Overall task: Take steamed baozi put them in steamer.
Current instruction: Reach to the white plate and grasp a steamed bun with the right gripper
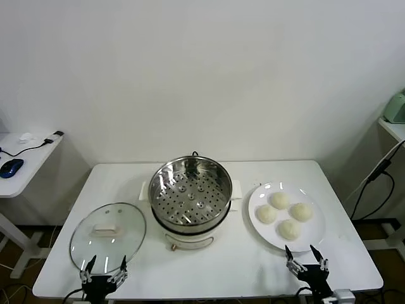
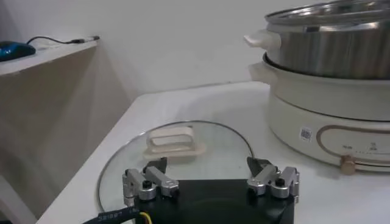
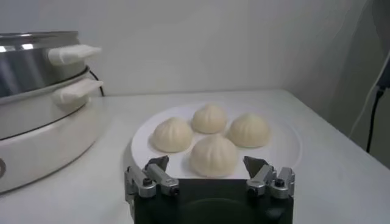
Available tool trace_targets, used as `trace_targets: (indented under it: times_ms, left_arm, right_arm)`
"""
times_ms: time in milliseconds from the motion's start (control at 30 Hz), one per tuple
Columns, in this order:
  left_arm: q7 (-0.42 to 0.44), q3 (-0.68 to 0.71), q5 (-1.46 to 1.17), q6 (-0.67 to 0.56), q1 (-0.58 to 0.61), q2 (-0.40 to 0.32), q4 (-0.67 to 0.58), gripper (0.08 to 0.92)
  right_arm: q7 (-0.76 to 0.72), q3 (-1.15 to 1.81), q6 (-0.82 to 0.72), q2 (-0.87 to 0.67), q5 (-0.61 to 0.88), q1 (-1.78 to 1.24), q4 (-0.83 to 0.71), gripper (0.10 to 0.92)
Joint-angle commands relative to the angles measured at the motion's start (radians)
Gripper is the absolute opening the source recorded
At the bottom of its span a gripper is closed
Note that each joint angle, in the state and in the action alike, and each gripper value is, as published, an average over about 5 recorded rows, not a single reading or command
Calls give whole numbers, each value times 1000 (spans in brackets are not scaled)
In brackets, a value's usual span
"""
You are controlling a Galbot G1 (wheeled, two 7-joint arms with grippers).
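My right gripper should shut on the sides of the rearmost baozi (image 1: 280, 200) (image 3: 209, 119), the one farthest from my grippers on the white plate.
Several cream-white baozi (image 1: 284, 215) sit on a flat white plate (image 1: 316, 235) at the table's right; they also show in the right wrist view (image 3: 213, 154). The shiny steel steamer (image 1: 190, 192) with its perforated tray stands empty at the table's middle, on a white base; it shows in the left wrist view (image 2: 329, 55) and the right wrist view (image 3: 36, 67). My right gripper (image 1: 306, 261) is open at the table's front edge, just short of the plate, also seen in the right wrist view (image 3: 207, 167). My left gripper (image 1: 103, 269) is open at the front left, in its own view too (image 2: 209, 168).
The round glass lid (image 1: 107, 236) lies flat on the table left of the steamer, just beyond my left gripper (image 2: 177, 152). A side desk (image 1: 19, 155) with a blue mouse stands at far left. Cables hang at the far right.
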Motion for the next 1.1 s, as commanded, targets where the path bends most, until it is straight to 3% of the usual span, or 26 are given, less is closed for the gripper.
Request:
trace_targets:
  times_ms: [33,167,333,500,667,867,1100]
  left_arm:
    - [1,1,-1,3,0,1,-6,823]
    - [-1,4,-2,3,-3,3,-9,823]
    - [-11,10,-7,1,-7,6,-14,823]
    - [-18,18,-8,1,-11,6,-18,823]
    - [-17,20,-8,2,-13,2,-24,823]
    - [-14,19,-3,1,-19,4,-18,823]
    - [-5,18,-1,0,-22,12,-15,823]
  right_arm:
    - [-5,23,-34,-28,-65,80,6,823]
    - [-9,9,-165,-131,-43,273,-27,823]
    - [-84,-168,-297,-328,-82,617,-192,823]
    - [-370,-485,-281,-557,-183,924,-367,823]
    - [-784,-896,-164,-720,-218,1289,-503,823]
    - [-1160,-1406,50,-712,-255,1772,-691,823]
    - [-1278,-1844,67,-541,-236,2124,-820,823]
